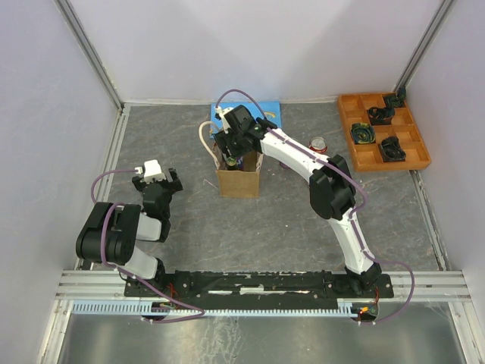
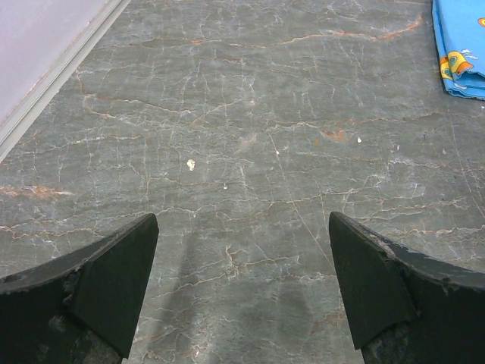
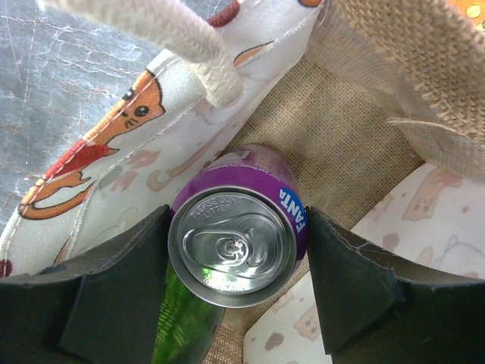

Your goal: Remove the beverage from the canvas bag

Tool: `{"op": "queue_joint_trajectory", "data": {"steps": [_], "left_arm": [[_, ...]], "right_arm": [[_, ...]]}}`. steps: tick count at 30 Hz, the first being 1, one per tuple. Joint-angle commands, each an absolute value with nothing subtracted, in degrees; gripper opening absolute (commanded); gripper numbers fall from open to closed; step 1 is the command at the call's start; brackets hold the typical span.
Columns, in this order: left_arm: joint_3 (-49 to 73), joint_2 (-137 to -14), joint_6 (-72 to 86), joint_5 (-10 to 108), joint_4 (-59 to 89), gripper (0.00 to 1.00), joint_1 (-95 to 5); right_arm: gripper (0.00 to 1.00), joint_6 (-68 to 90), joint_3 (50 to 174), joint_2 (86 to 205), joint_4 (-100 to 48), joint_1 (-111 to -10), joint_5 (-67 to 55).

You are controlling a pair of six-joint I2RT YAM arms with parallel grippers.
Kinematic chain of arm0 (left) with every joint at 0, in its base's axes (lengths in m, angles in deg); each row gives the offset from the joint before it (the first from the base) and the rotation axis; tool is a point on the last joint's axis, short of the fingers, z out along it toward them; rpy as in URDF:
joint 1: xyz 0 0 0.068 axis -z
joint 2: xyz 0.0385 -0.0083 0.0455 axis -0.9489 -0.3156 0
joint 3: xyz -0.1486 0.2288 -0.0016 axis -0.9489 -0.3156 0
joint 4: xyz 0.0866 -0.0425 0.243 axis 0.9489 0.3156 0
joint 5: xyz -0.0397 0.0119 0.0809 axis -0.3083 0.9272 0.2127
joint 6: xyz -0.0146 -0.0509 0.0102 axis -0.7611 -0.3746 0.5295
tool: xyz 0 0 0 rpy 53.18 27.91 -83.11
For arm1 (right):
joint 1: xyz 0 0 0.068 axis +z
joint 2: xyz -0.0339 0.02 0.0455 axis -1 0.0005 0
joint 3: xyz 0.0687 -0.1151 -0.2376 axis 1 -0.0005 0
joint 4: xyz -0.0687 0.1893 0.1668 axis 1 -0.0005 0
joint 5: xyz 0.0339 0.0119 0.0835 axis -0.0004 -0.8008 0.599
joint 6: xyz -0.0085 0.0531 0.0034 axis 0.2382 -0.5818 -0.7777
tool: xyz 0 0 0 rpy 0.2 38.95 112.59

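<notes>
My right gripper will release the purple Fanta can on the table (image 1: 291,186) between the canvas bag and red can.
The canvas bag (image 1: 239,180) stands upright mid-table, tan with cream rope handles (image 3: 193,49) and a cat-print lining (image 3: 114,140). Inside it stands a purple Fanta can (image 3: 235,246), the beverage, top up, with a green container (image 3: 182,326) beside it. My right gripper (image 1: 233,154) reaches down into the bag's mouth; in the right wrist view the right gripper (image 3: 239,227) has both fingers pressed against the can's sides. My left gripper (image 1: 155,182) is open and empty, low over bare table to the bag's left; the left wrist view shows the left gripper (image 2: 242,227) wide apart.
A flat blue cloth (image 1: 250,114) lies behind the bag and shows in the left wrist view (image 2: 461,45). Another can (image 1: 318,144) stands right of the bag. An orange compartment tray (image 1: 383,133) with dark items sits at the back right. Walls enclose the table.
</notes>
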State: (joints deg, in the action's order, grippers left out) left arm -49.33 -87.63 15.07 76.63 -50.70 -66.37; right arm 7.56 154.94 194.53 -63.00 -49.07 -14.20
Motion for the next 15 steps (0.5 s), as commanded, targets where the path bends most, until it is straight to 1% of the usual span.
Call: {"op": "queue_joint_trajectory", "data": {"steps": [1,7,15], "left_arm": [[-48.1,-87.6,17.1,77.8,-53.4,0.99,-66.2],[-48.1,-87.6,17.1,77.8,-53.4,0.99,-66.3],[-48.1,-87.6,17.1,77.9,-53.4,0.99,-66.2]], "right_arm": [[0.0,11.4,157.2,192.6,-63.0,-49.2,-20.1],[0.0,14.1,158.1,188.3,-58.3,-49.2,-23.1],[0.0,15.3,157.5,181.4,-53.1,-49.4,-24.1]]}}
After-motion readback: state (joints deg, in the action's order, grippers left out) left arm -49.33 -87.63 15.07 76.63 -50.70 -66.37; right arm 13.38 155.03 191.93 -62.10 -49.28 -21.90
